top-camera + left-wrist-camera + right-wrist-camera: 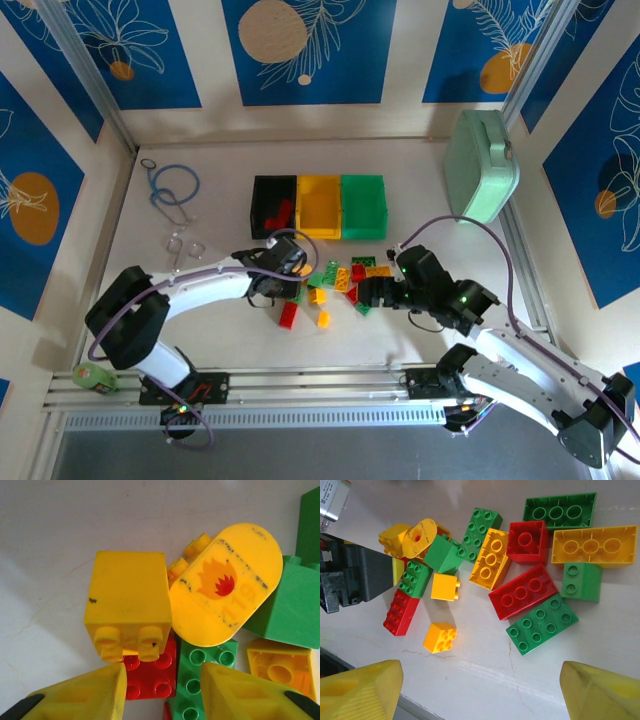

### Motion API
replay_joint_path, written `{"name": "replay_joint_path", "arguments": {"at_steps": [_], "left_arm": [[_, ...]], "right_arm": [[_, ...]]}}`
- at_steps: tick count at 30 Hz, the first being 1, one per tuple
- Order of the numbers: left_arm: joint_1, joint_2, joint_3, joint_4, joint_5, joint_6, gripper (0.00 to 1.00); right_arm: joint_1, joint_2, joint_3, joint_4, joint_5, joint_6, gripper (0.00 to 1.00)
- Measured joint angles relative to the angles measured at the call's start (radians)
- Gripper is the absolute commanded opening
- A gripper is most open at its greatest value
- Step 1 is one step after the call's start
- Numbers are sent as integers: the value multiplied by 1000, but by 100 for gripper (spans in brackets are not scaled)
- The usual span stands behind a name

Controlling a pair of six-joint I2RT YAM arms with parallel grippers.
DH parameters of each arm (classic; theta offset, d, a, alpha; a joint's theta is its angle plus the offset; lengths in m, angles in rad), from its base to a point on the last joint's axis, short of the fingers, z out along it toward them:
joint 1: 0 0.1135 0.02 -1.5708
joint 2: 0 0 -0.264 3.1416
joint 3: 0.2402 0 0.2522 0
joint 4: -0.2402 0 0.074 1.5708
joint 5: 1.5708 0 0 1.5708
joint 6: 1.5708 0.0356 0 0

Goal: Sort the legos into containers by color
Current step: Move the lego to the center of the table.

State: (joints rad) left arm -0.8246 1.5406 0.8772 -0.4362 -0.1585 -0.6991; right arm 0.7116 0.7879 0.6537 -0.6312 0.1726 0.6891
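Next, I open my left gripper's fingers, which straddle the red brick and the green brick beside it, and move over to take the red brick alone (151,679).
A heap of red, yellow and green legos (335,285) lies on the white table in front of the black (262,192), yellow (320,212) and green (363,207) containers. A red brick (283,212) lies in the black one. My left gripper (287,280) (162,672) is down at the heap's left edge. Its yellow fingers (95,695) stand a narrow gap apart, flanking a red brick (150,677) and a green brick (200,675) under a yellow brick (127,600). My right gripper (364,295) (481,680) hangs open over bare table near a green brick (542,624).
A mint-green case (482,165) leans at the back right. A blue cord loop (175,185) and metal rings (183,248) lie at the left. In the right wrist view the left arm's black gripper body (355,575) stands at the heap's left.
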Motion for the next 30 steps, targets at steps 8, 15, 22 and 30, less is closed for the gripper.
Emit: {"name": "replay_joint_path", "arguments": {"at_steps": [8,15,22,30], "left_arm": [[23,2,-7,0,-10,-2,42],[37,2,-22,3,-19,-3,41],[40,-6,-40,19,-31,-8,40],[103,-116,-138,8,-80,-33,49]], "right_arm": [[0,-6,0,-6,8,0,82],[0,-6,-1,-6,8,0,82],[0,-6,-2,-6,8,0,83],[0,-6,-2,-6,8,0,82]]}}
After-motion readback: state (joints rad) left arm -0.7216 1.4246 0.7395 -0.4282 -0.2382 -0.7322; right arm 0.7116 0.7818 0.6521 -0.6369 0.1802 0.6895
